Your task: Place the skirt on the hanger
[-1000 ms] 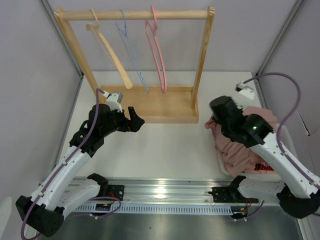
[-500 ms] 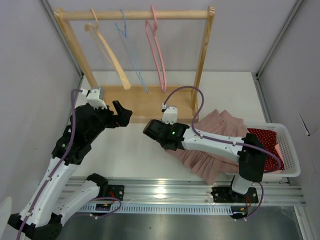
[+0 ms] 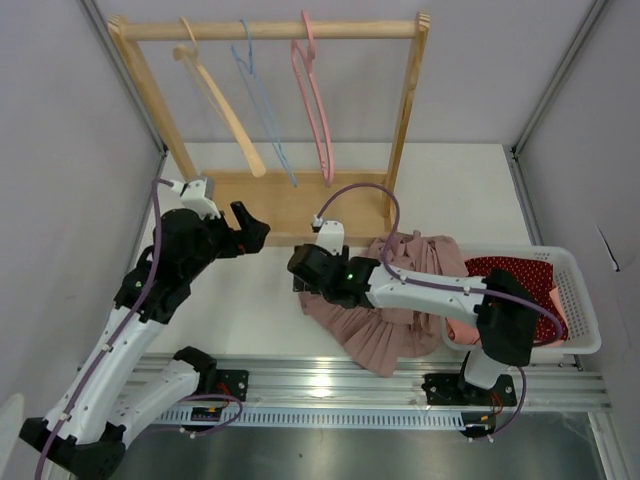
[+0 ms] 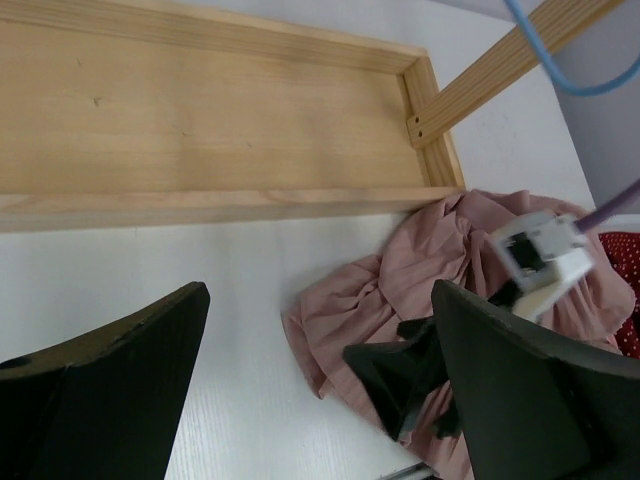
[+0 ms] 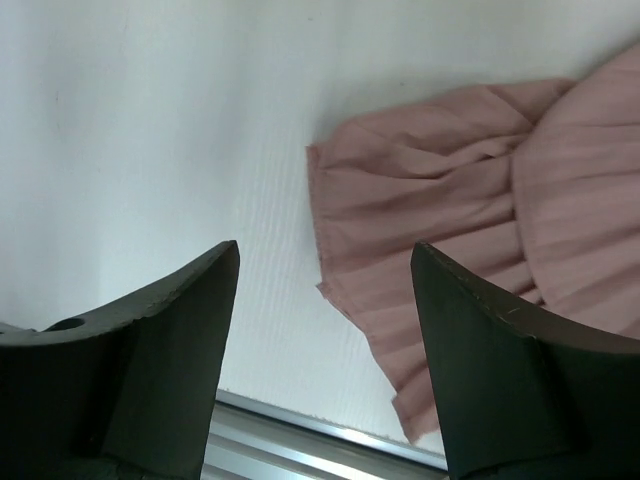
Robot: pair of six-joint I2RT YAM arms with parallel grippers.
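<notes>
The robot's right gripper will next go to the pink pleated skirt and close on the skirt's gathered waistband (image 3: 379,250), close to the base of the rack.
The pink pleated skirt (image 3: 385,315) lies crumpled on the white table, one end trailing toward the basket. My right gripper (image 3: 301,277) hovers over the skirt's left edge, open and empty; its wrist view shows the skirt (image 5: 470,210) flat below the spread fingers of the right gripper (image 5: 325,255). My left gripper (image 3: 254,228) is open and empty, in front of the rack base, apart from the skirt (image 4: 400,265). On the rack rail hang a wooden hanger (image 3: 218,103), a blue wire hanger (image 3: 264,112) and a pink hanger (image 3: 316,100).
The wooden rack (image 3: 300,210) stands at the back, its base tray (image 4: 200,120) just beyond my left gripper (image 4: 320,292). A white basket (image 3: 580,330) with red dotted fabric (image 3: 520,275) sits at the right edge. Grey walls close in on both sides.
My right arm dragged the skirt out of the basket leftward onto the table, then opened and let it drop. My left arm shifted slightly left, still open.
</notes>
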